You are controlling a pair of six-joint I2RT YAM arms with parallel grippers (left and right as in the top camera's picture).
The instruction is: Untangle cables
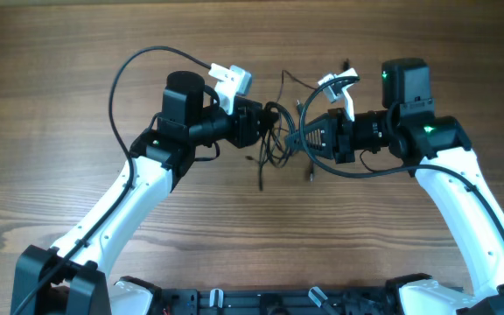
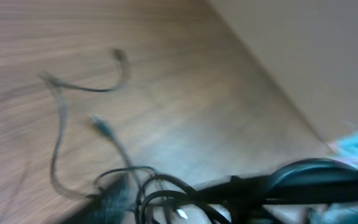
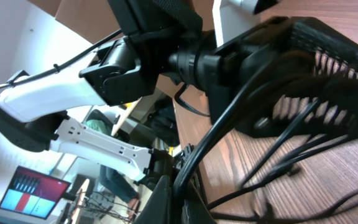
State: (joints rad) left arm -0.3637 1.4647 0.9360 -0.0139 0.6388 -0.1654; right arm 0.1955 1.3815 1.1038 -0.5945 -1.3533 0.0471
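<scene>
Next, my right gripper lets go of the black cord on the wood (image 1: 339, 166) to the right of where my right gripper is now, where I should leave it close beside the tangle.
The cables (image 1: 274, 131) are thin black cords tangled in loops between my two grippers at the table's middle. Loose plug ends trail toward the front (image 1: 261, 182) and the back (image 1: 288, 80). My left gripper (image 1: 259, 122) is at the tangle's left side. Its wrist view is blurred and shows cord loops (image 2: 160, 196) right at its finger (image 2: 110, 200), so its grip is unclear. My right gripper (image 1: 307, 136) is at the tangle's right side. In its wrist view the jaws (image 3: 178, 198) are shut on a black cord (image 3: 229, 124) that runs up and away from them.
Thicker black robot cables (image 1: 366, 172) arc over the left arm (image 1: 116, 87) and over the right arm. The wooden table (image 1: 59, 52) ends at a pale edge in the left wrist view (image 2: 278, 93). Loose cords lie on the wood (image 2: 58, 143).
</scene>
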